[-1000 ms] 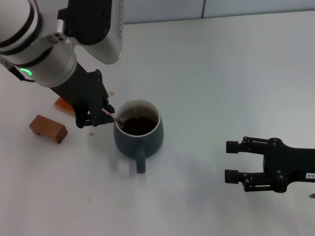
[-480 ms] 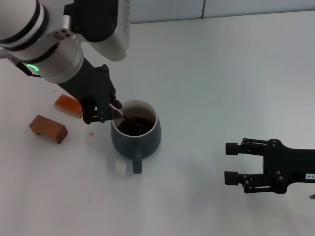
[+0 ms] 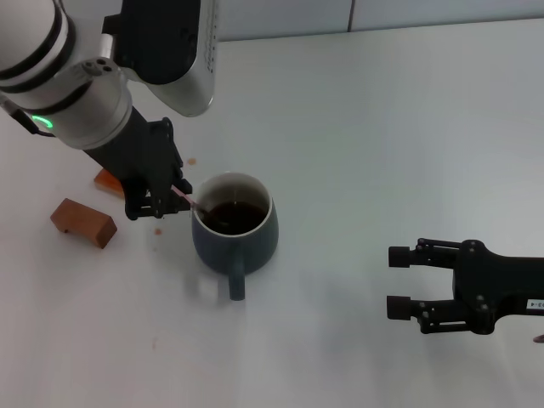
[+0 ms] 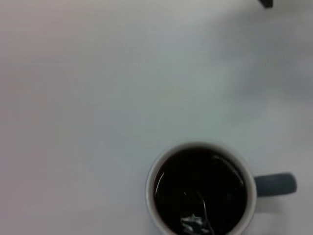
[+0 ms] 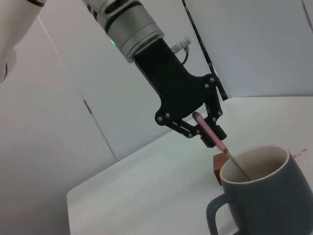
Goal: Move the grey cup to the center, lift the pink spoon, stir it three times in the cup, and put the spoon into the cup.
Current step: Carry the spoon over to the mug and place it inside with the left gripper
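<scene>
The robot's left gripper will release the pink spoon against the grey cup's rim (image 3: 197, 216), on the side facing the brown blocks. The spoon's bowl is now under the liquid.
The grey cup (image 3: 235, 231) stands on the white table, handle toward me, with dark brown liquid inside; it also shows in the left wrist view (image 4: 201, 193) and the right wrist view (image 5: 264, 196). My left gripper (image 3: 174, 197) is just left of the cup's rim and is shut on the pink spoon (image 3: 187, 199). The right wrist view shows the pink spoon's handle (image 5: 207, 129) between the fingers, its metal neck slanting down into the cup. The spoon's bowl (image 4: 195, 223) is under the liquid. My right gripper (image 3: 404, 281) is open and empty, low at the right.
Two brown rectangular blocks lie left of the cup: one (image 3: 82, 223) in the open, one (image 3: 108, 181) partly behind my left arm. Small brown spots (image 3: 192, 161) mark the table near the cup. A wall stands behind the table.
My left gripper with the spoon swung right and toward the cup's far rim, then back left. The cup shifted slightly left. The right arm has not moved.
</scene>
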### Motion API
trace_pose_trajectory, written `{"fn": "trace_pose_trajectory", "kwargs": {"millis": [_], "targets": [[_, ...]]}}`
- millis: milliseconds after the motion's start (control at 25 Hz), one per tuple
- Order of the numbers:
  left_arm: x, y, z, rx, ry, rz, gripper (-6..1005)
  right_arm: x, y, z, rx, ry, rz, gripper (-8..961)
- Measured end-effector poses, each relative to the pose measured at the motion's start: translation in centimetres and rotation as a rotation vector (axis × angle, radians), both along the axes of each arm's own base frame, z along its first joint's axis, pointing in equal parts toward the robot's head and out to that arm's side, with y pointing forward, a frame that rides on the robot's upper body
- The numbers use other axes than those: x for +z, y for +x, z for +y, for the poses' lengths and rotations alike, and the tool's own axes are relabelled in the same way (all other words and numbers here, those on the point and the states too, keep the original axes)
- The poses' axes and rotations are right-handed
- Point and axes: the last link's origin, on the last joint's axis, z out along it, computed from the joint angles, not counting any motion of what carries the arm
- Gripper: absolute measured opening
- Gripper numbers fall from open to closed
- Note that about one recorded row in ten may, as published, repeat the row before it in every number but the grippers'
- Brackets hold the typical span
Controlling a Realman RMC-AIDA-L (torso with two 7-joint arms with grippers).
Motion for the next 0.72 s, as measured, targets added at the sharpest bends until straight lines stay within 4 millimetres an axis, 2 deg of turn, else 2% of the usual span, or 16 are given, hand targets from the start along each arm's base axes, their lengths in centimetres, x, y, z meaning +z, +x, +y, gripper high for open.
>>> {"fn": "trace_pose_trajectory", "kwargs": {"millis": [280,480,720], "targets": [[0.1,0.6,0.3,-0.022,0.016,-0.005,128,0.0,0.0,0.0,-0.001,-0.004,0.0,833],[-0.5,1.6,-0.5,-0.049,-0.03,-0.049,128,-0.1,0.0,-0.1,-0.002,-0.007,0.0,834],[-0.3,1.2,-1.0,-0.032,-0.044,-0.029,127,-0.2,0.0,-0.1,0.0,-0.013,-0.003,834]]}}
